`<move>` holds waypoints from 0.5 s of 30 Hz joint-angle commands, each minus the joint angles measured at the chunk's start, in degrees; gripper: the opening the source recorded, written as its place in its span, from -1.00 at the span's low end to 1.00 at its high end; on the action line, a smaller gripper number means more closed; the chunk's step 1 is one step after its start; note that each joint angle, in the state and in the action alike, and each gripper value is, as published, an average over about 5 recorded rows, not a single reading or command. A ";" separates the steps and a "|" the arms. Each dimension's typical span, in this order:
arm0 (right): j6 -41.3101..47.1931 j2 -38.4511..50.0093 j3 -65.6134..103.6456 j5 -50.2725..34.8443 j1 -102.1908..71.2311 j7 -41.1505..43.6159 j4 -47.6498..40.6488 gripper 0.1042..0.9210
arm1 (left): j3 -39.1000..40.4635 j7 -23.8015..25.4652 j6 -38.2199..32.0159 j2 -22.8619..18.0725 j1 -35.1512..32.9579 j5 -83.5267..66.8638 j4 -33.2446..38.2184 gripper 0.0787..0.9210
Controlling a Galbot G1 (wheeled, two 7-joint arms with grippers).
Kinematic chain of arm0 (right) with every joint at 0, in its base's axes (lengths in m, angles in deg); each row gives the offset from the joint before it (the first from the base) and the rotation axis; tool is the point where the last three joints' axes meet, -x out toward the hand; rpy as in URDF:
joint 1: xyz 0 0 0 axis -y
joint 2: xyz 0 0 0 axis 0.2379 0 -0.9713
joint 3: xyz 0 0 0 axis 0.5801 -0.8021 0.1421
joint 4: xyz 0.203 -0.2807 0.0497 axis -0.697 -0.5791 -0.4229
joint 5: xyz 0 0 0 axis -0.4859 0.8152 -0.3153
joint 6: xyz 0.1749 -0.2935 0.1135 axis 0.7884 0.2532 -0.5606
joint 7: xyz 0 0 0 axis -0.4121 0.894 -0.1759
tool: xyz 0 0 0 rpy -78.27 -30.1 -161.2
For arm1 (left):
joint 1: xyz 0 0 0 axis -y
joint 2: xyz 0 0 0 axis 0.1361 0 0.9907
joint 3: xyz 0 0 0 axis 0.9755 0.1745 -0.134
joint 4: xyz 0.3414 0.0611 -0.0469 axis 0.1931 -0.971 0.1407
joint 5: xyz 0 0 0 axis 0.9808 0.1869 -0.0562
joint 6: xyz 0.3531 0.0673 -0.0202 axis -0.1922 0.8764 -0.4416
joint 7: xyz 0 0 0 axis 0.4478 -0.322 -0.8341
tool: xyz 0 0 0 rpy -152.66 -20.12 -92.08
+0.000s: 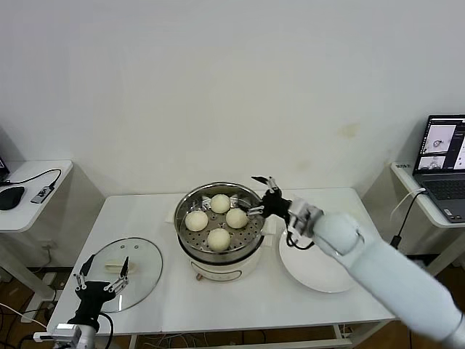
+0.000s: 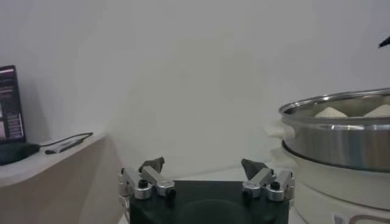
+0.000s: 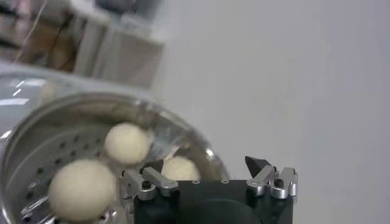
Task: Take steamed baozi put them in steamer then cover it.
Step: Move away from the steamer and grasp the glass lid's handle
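The steamer needs covering, so next I close my left gripper on the cream handle (image 1: 115,267) of the glass cover.
Several cream-white baozi (image 1: 219,238) lie on the perforated tray inside the steel steamer (image 1: 187,251) on its white base at the table's middle. My right gripper (image 1: 259,195) hovers open and empty over the steamer's right rim. In the right wrist view it (image 3: 208,165) hangs above the baozi (image 3: 128,143) in the steamer (image 3: 204,155). The glass cover (image 1: 144,266) with its cream handle (image 1: 114,266) lies flat at the table's front left. My left gripper (image 1: 105,268) stands open and empty right above it. The left wrist view shows that gripper (image 2: 203,167) with the steamer (image 2: 332,141) to one side.
An empty white plate (image 1: 320,273) lies right of the steamer, under my right arm. A side table at the left holds a mouse (image 1: 10,197) and a cable. Another at the right carries a laptop (image 1: 445,174).
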 commanded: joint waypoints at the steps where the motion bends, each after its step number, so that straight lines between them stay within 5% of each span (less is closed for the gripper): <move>1: -14.99 -18.30 42.62 14.61 -38.23 2.27 4.96 0.76 | 1.28 -7.54 1.13 -0.64 0.55 18.40 -1.46 0.77; 15: -10.95 -30.47 58.66 12.92 -48.68 0.39 8.13 0.76 | -6.02 -10.32 -3.82 6.39 -4.52 68.79 -11.55 0.77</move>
